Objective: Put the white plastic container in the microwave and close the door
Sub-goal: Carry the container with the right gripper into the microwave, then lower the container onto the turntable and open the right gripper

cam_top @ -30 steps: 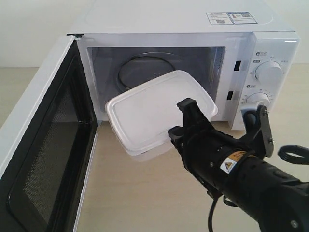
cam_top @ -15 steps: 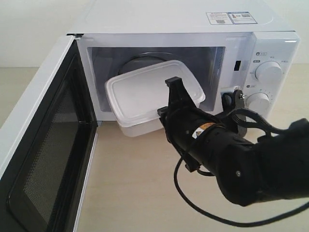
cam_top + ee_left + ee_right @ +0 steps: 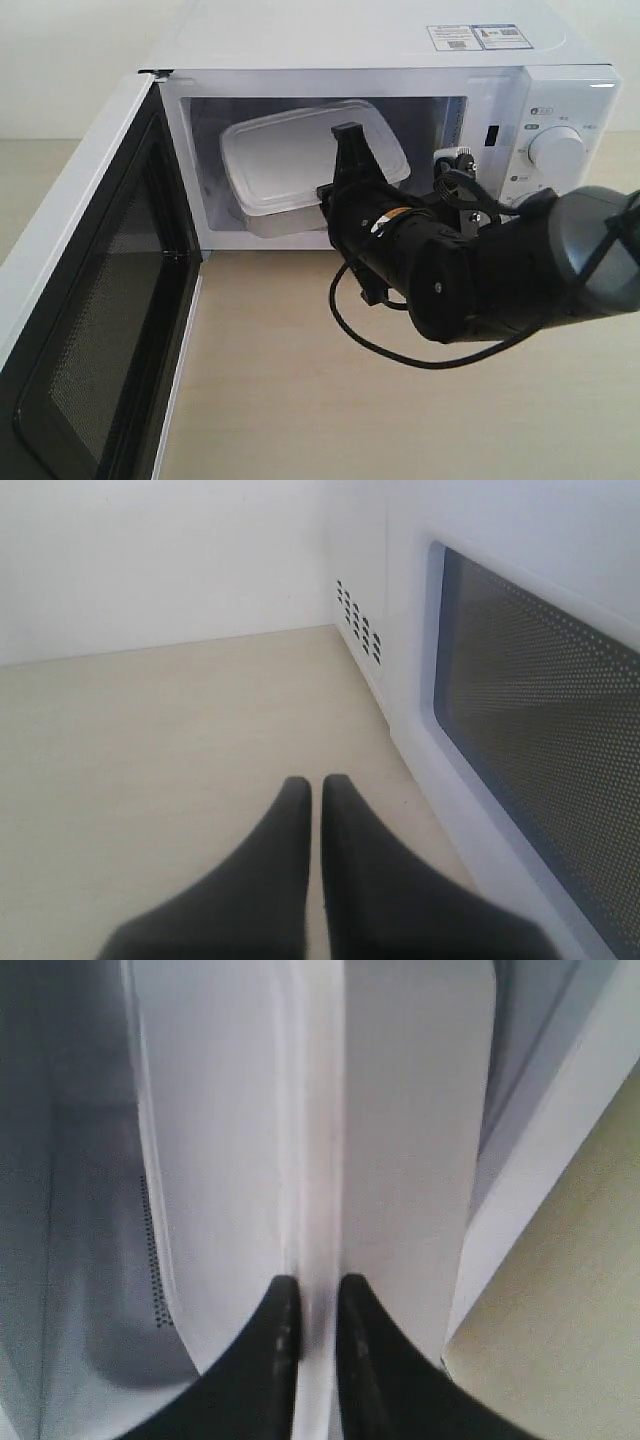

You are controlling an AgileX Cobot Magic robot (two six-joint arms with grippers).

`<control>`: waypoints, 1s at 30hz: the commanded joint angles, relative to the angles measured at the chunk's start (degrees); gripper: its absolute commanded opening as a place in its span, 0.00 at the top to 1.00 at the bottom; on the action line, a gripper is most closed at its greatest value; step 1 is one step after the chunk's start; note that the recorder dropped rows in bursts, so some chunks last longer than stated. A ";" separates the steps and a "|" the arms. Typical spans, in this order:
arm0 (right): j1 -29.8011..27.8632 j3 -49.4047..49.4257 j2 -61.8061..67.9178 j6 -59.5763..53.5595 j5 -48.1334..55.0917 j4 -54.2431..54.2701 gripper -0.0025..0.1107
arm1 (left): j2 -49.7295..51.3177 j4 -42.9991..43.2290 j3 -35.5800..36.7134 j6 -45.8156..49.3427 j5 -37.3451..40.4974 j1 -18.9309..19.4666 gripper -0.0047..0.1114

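Next, my right gripper lets go of the white plastic container around the middle of the microwave's inside bottom [image 3: 304, 174], behind the microwave's front edge.
The white plastic container [image 3: 300, 160] hangs tilted inside the microwave [image 3: 380, 45] cavity, above its floor. My right gripper [image 3: 338, 185] is shut on the container's near rim; in the right wrist view the rim [image 3: 320, 1160] runs between the two black fingers [image 3: 280, 1340] of the gripper [image 3: 318, 1295]. The door [image 3: 95, 300] stands swung wide open at the left, its mesh inner face toward me. My left gripper [image 3: 315, 785] is shut on nothing, low over the tabletop beside the door's window [image 3: 540, 690], and does not show in the exterior view.
The dials [image 3: 555, 150] sit on the microwave's right panel, partly behind my right arm [image 3: 480, 270]. A black cable loops under that arm [image 3: 400, 350]. The beige tabletop [image 3: 280, 400] stretches in front of the microwave. Vent holes [image 3: 357, 618] dot the microwave's side.
My right gripper has carried the container forward, from in front of the opening to inside the cavity. The door has stayed open.
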 commanded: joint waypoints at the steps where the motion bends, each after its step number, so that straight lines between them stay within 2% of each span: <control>1: -2.27 -1.73 1.06 -0.35 -0.75 -1.12 0.98 | -0.17 -0.25 0.19 -0.59 0.25 -0.03 0.92; 17: -2.82 -10.44 7.00 -1.32 1.52 -2.99 0.98 | -0.17 -0.25 0.19 -0.59 0.25 -0.03 0.92; 21: -2.97 -11.10 7.14 -6.87 1.65 -0.69 0.98 | -0.17 -0.25 0.19 -0.59 0.25 -0.03 0.92; 28: -2.97 -11.10 7.14 -7.02 1.73 1.82 0.98 | -0.17 -0.25 0.19 -0.59 0.25 -0.03 0.92; 30: -2.97 -11.10 7.14 -7.02 1.73 2.52 0.95 | -0.17 -0.25 0.19 -0.59 0.25 -0.03 0.92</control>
